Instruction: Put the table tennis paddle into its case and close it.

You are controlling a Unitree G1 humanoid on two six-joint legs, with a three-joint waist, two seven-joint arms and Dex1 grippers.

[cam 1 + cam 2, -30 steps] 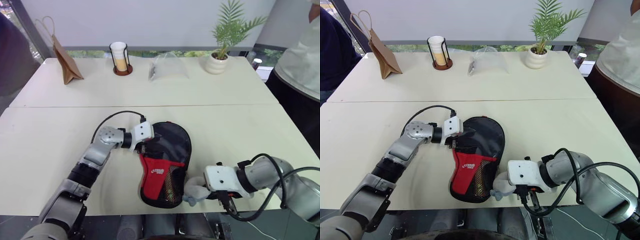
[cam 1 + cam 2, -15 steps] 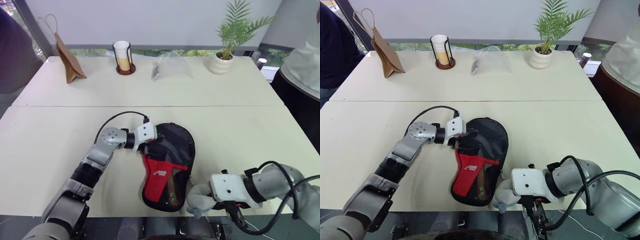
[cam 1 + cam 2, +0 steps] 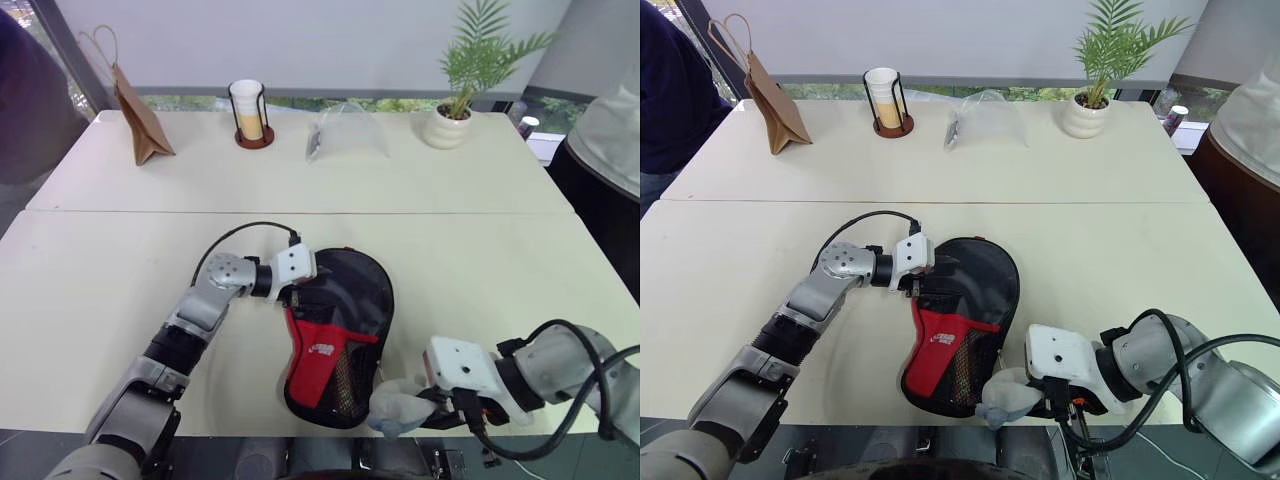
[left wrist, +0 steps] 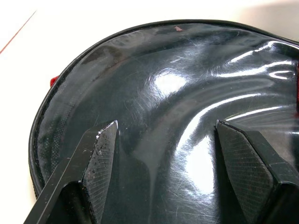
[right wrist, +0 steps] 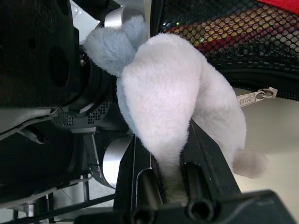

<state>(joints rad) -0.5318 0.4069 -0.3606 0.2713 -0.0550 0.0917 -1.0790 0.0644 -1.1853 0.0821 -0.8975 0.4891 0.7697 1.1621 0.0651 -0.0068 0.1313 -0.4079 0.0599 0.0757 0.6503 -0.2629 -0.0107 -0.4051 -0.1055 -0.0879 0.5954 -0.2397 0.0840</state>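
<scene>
Next, my right gripper lets go of the grey and white plush toy on the table [image 3: 418,350] close beside the case's mesh pocket.
The case [image 3: 352,292] lies flat on the table [image 3: 500,260] near its front edge, black with a red panel [image 3: 312,352] and a mesh pocket. My left gripper [image 4: 163,135] is open, its two fingers spread over the glossy black round part of the case. My right gripper [image 3: 428,402] hangs at the table's near edge, right of the case's narrow end. It is shut on a white and grey-blue plush toy. A zip pull [image 5: 254,96] shows beside the plush toy. The table tennis paddle is hidden.
Along the far side of the table stand a brown paper bag [image 3: 140,125], a cup in a black holder [image 3: 248,112], a clear plastic bag [image 3: 345,135] and a potted plant [image 3: 455,105]. A person [image 3: 612,130] stands at the right, another [image 3: 30,110] at the left.
My right gripper has drawn back toward the table's near edge and risen a little, rolling with the plush toy in it. The left gripper has stayed on the case.
</scene>
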